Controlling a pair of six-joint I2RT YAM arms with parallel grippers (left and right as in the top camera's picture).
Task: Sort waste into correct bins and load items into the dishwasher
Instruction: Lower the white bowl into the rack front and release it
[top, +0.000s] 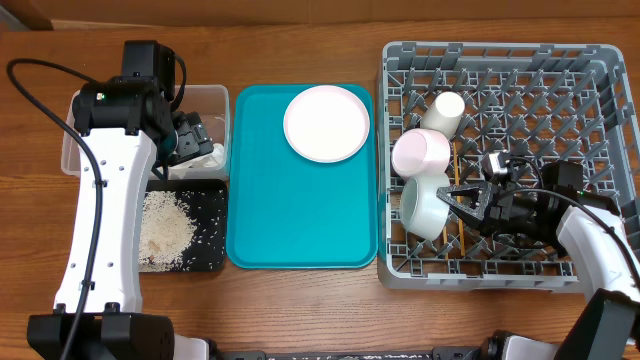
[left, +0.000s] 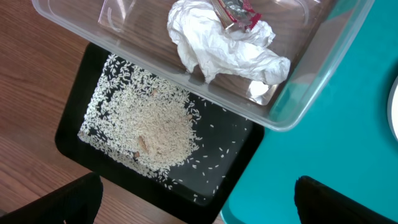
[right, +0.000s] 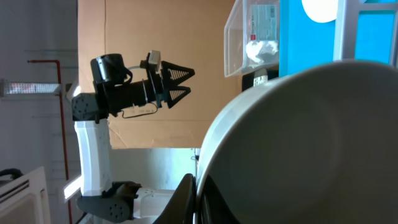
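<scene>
My right gripper is going to the grey dish rack with the white bowl. It will set the white bowl down just in front of the pink bowl (top: 415, 217) there.
My right gripper (top: 457, 199) is inside the grey dish rack (top: 600, 100), shut on the rim of the white bowl (top: 422, 207). That bowl fills the lower right of the right wrist view (right: 311, 143), with a finger (right: 198, 199) against its rim. The white cup (top: 443, 108), pink bowl (top: 420, 152) and wooden chopsticks (top: 462, 238) lie in the rack. The white plate (top: 326, 122) sits on the teal tray (top: 300, 220). My left gripper (left: 199, 202) is open and empty above the clear tub (left: 298, 93), which holds the napkin (left: 224, 53) and red wrapper (left: 236, 12). Rice (left: 155, 127) lies in the black tray (left: 242, 155).
The clear tub (top: 205, 97) stands behind the black tray (top: 210, 250) on the table's left side, both touching the teal tray. The rack takes up the right side. Bare wood runs along the front edge.
</scene>
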